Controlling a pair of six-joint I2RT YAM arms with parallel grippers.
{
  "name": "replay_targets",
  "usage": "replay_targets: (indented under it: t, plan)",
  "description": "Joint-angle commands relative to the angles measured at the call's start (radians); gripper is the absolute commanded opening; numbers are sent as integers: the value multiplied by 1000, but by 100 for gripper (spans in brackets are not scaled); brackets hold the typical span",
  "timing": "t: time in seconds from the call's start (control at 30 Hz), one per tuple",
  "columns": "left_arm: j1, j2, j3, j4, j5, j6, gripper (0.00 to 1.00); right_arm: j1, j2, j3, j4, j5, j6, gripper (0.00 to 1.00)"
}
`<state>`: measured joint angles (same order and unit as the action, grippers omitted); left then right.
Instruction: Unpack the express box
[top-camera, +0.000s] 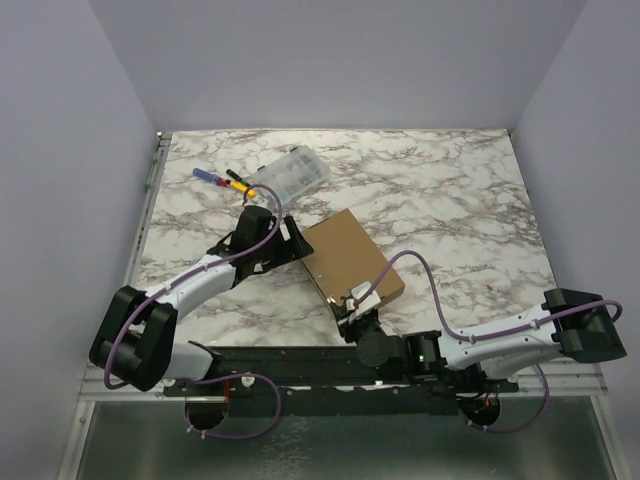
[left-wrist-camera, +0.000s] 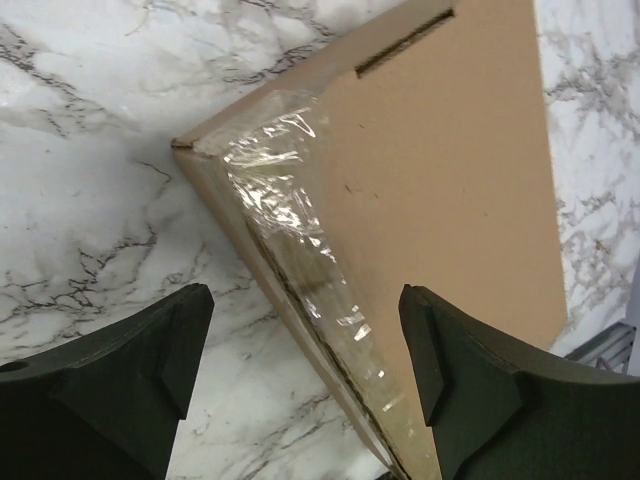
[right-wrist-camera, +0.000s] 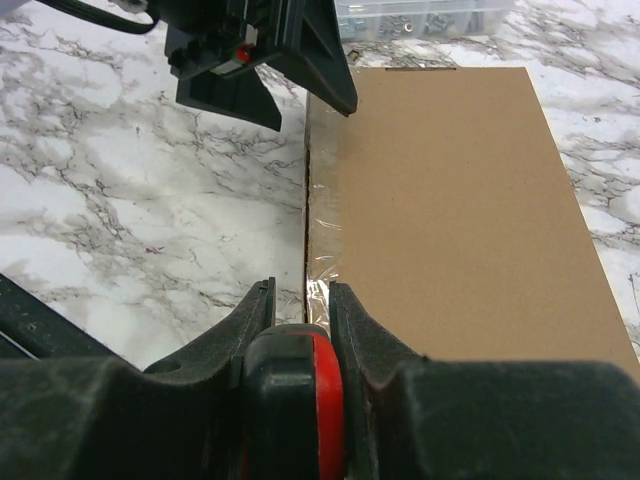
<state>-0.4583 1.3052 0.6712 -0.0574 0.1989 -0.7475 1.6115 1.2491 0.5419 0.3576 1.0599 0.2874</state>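
Observation:
Next, my right gripper lets go of the black and red tool so that it rests on bare marble across the box from my left gripper (top-camera: 438, 239).
The express box (top-camera: 350, 262) lies shut on the marble table, brown with clear tape (left-wrist-camera: 300, 230) along its left edge. My left gripper (top-camera: 295, 240) is open and straddles that taped edge near the far corner, one finger (left-wrist-camera: 150, 370) over the table and the other over the lid (left-wrist-camera: 440, 180). My right gripper (top-camera: 355, 310) is shut on a black and red tool (right-wrist-camera: 300, 390). The tool's tip sits at the near end of the taped edge of the box (right-wrist-camera: 450, 200). The blade, if any, is hidden.
A clear plastic compartment case (top-camera: 292, 172) lies beyond the box and shows at the top of the right wrist view (right-wrist-camera: 420, 15). Blue and yellow pen-like tools (top-camera: 225, 180) lie to its left. Walls enclose the table on three sides.

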Motion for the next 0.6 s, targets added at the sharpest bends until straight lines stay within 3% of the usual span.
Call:
replay_targets:
  t: [0.0, 0.57]
  plan:
    - [0, 78, -10, 54, -73, 7, 83, 14, -17, -27, -25, -29, 12, 1]
    - [0, 166, -17, 30, -218, 45, 80, 18, -59, -143, 155, -96, -66, 1]
